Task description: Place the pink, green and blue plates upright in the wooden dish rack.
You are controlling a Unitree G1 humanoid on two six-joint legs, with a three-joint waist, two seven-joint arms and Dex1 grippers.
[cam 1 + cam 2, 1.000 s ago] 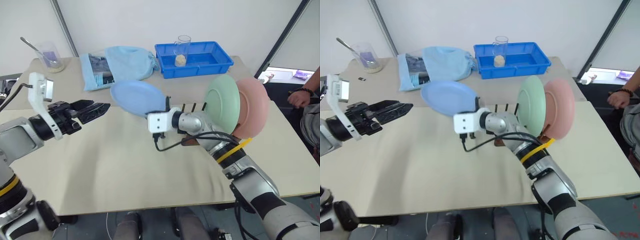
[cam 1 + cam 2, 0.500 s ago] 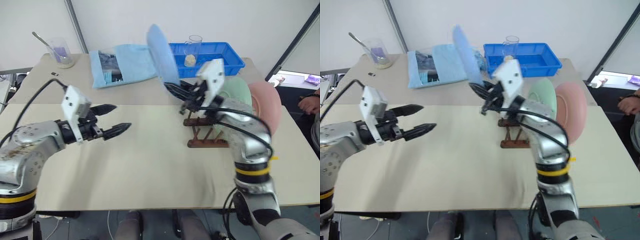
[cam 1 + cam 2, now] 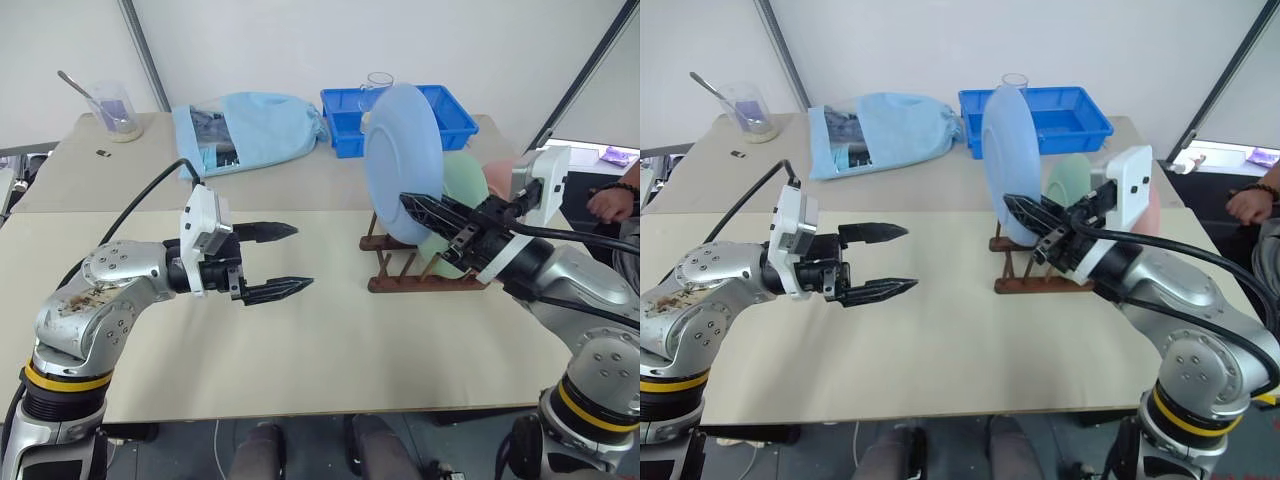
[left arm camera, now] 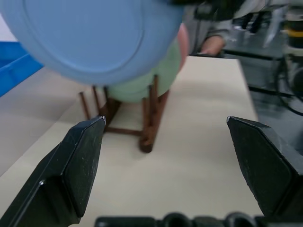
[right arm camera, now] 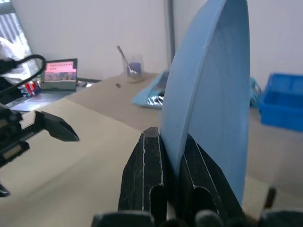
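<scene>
My right gripper is going to release the blue plate in the wooden rack's empty end slot [image 3: 405, 271] next to the green plate. The blue plate is upright over the rack now.
My right gripper [image 3: 410, 203] is shut on the lower rim of the blue plate [image 3: 403, 150] and holds it upright over the left end of the wooden dish rack [image 3: 410, 284]. The wrist view shows both fingers [image 5: 150, 165] pinching the blue plate [image 5: 208, 80]. The green plate [image 3: 464, 185] stands in the rack behind it, and a sliver of the pink plate [image 3: 497, 178] shows behind the green one. My left gripper [image 3: 304, 256] hangs open over the table left of the rack, pointing at it, with nothing between its fingers [image 4: 80, 161].
A deep blue tray [image 3: 457, 112] with a glass [image 3: 377, 84] sits behind the rack. A light blue cloth bag [image 3: 255, 122] and a beaker with a spoon [image 3: 113, 108] lie at the back left. A person's hand [image 3: 608, 200] is at the right edge.
My right arm has swung the blue plate from low and flat to upright, then right and toward the front over the rack's left end. The open left gripper has moved right toward the rack.
</scene>
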